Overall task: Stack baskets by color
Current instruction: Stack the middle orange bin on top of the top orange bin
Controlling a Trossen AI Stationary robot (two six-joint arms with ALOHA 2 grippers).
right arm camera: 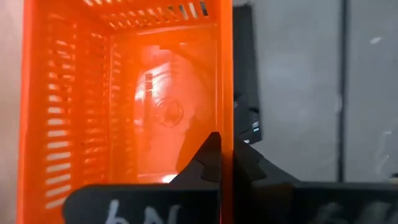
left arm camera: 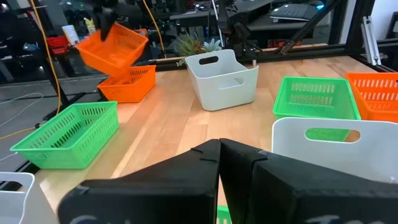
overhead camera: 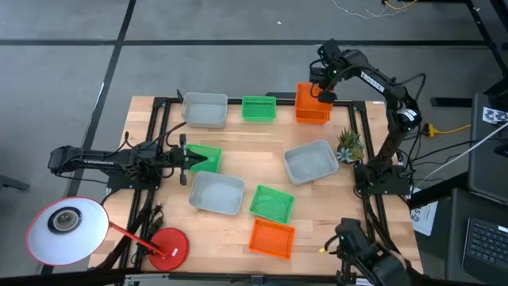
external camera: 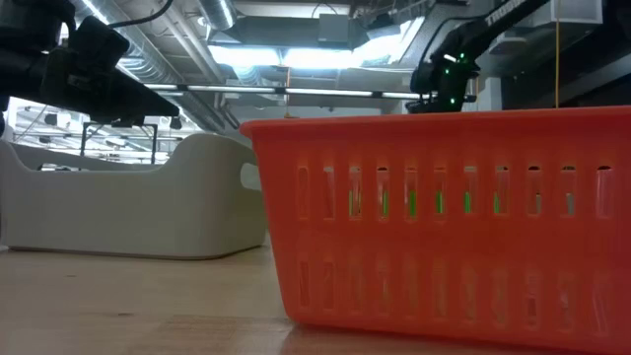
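I will use my right gripper to rest the held orange basket on the lower orange basket it hangs tilted over, retake its side (right arm camera: 225,93) and settle it square.
My right gripper (overhead camera: 324,94) is over the table's far right corner, shut on an orange basket (left arm camera: 115,45), which it holds above a second orange basket (left arm camera: 127,84) standing on the table. A third orange basket (overhead camera: 272,237) sits at the near edge. Green baskets stand at the far edge (overhead camera: 259,108), centre left (overhead camera: 205,156) and near centre (overhead camera: 272,203). Grey baskets stand at far left (overhead camera: 205,110), centre right (overhead camera: 311,161) and centre (overhead camera: 216,193). My left gripper (overhead camera: 184,157) waits shut and level at the left, just beside the centre-left green basket. My right gripper pinches the orange basket's side wall (right arm camera: 225,93), the one toward the table's far edge, with one finger inside the basket and one outside. The fingers come steeply from above. The basket hangs tilted, lifted clear over the orange basket below it.
A small potted plant (overhead camera: 349,145) stands by the right rail, close to the centre-right grey basket. A round red disc (overhead camera: 168,245) and a white round lamp head (overhead camera: 67,230) sit at the near left corner. Black frame rails (overhead camera: 163,119) run along the table's sides.
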